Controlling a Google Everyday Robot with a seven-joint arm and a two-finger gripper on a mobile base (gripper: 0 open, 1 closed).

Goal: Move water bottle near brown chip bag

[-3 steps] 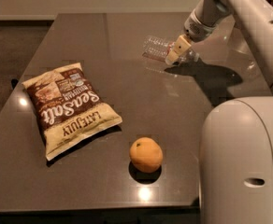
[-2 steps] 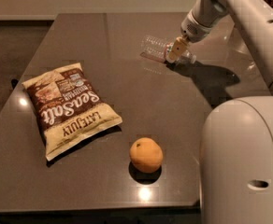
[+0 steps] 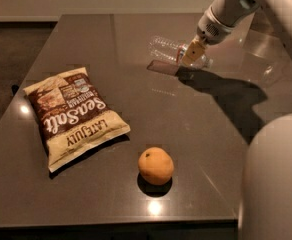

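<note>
My gripper needs to set the water bottle down and let go of it on the dark table (image 3: 142, 93), beside the brown chip bag and behind the orange.
The water bottle (image 3: 166, 47) is clear and is held on its side just above the dark table (image 3: 196, 129), at the far right. My gripper (image 3: 191, 53) comes down from the upper right and is at the bottle's right-hand part, covering it there. The brown chip bag (image 3: 73, 115) lies flat at the table's left front, far from the bottle, with "Sea Salt" script and cream-yellow ends.
A round orange fruit (image 3: 156, 166) sits near the front edge, right of the bag. My white arm (image 3: 236, 4) reaches in from the top right, and my white body (image 3: 276, 179) fills the lower right. The table's front edge runs along the bottom.
My gripper has shifted slightly left and up at the bottle. The bag and orange lie where they were, but the bottle has been lifted slightly.
</note>
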